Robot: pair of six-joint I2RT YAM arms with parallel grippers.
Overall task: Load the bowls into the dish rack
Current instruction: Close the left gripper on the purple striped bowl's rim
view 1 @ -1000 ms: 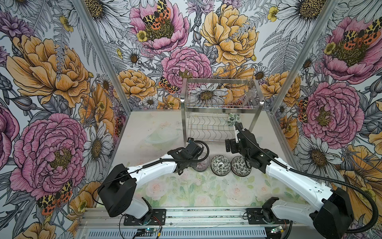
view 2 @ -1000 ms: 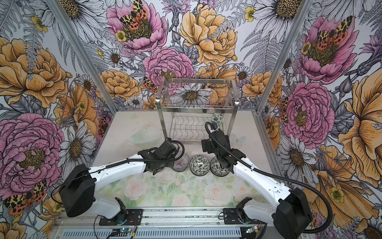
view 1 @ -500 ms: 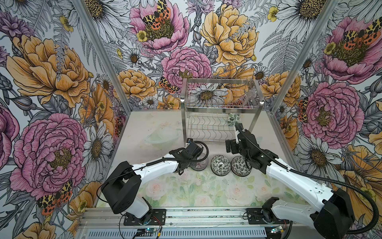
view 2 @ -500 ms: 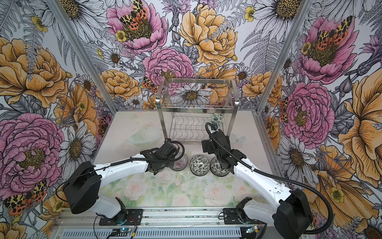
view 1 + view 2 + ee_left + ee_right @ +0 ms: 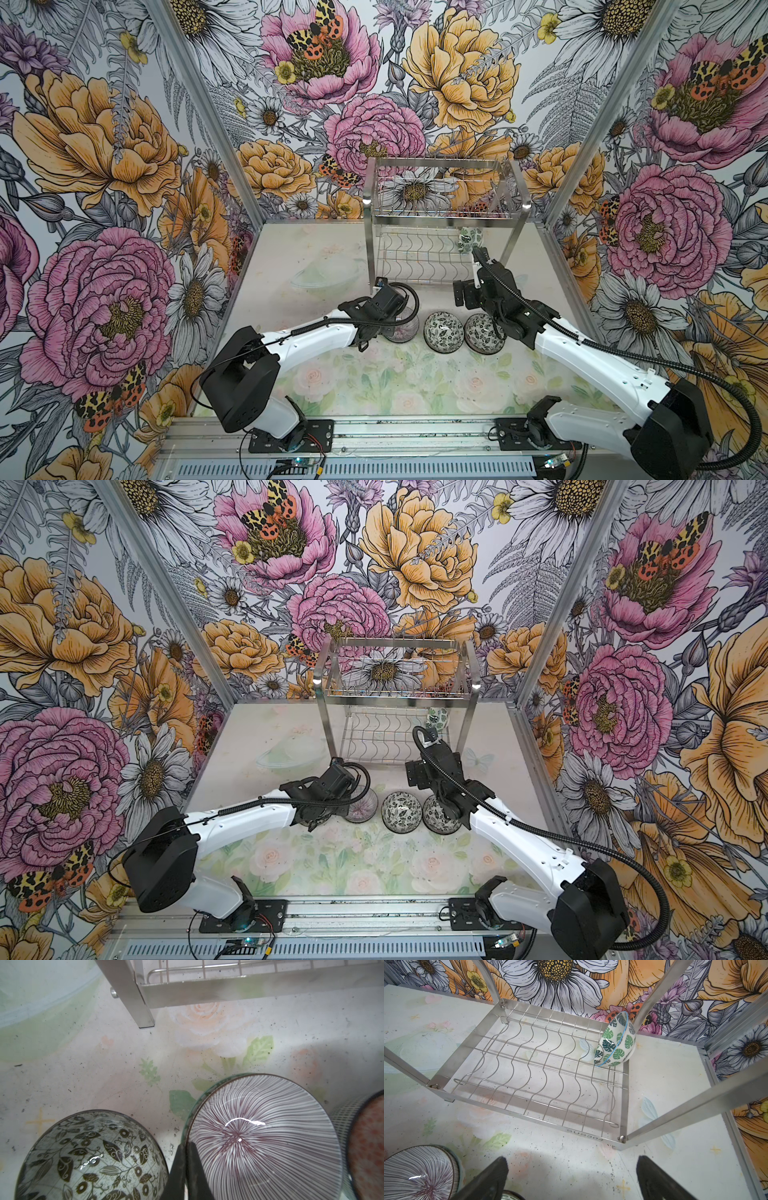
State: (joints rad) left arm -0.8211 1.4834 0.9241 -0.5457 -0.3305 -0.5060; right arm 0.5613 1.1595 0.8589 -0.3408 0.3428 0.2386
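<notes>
The purple-striped bowl sits in a green bowl, rims close, so my left gripper will open and grip only the striped bowl's rim (image 5: 189, 1134) before lifting.
The dish rack (image 5: 444, 216) (image 5: 395, 688) (image 5: 517, 1105) stands at the back. A green-leaf bowl (image 5: 469, 240) (image 5: 437, 719) (image 5: 615, 1043) leans on edge at the right end of its wavy lower shelf. My left gripper (image 5: 186, 1145) (image 5: 390, 318) is shut on the rim of a purple-striped bowl (image 5: 264, 1136) (image 5: 402, 329) (image 5: 360, 808) (image 5: 419, 1174) on the table before the rack's front left leg (image 5: 143, 1012). Two black-and-white floral bowls (image 5: 444, 332) (image 5: 484, 333) sit to its right. My right gripper (image 5: 573, 1162) (image 5: 473, 307) hangs open and empty above them, facing the rack.
In the left wrist view a black-and-white leaf bowl (image 5: 91, 1157) lies on one side of the striped bowl, and a pink-red bowl (image 5: 369, 1147) with a blue checked outside on the other. A faint pale-green bowl shape (image 5: 320, 278) marks the table left of the rack. Flowered walls enclose three sides.
Almost nothing has moved. My left gripper stays pinched on the striped bowl's rim, and the right arm holds still.
</notes>
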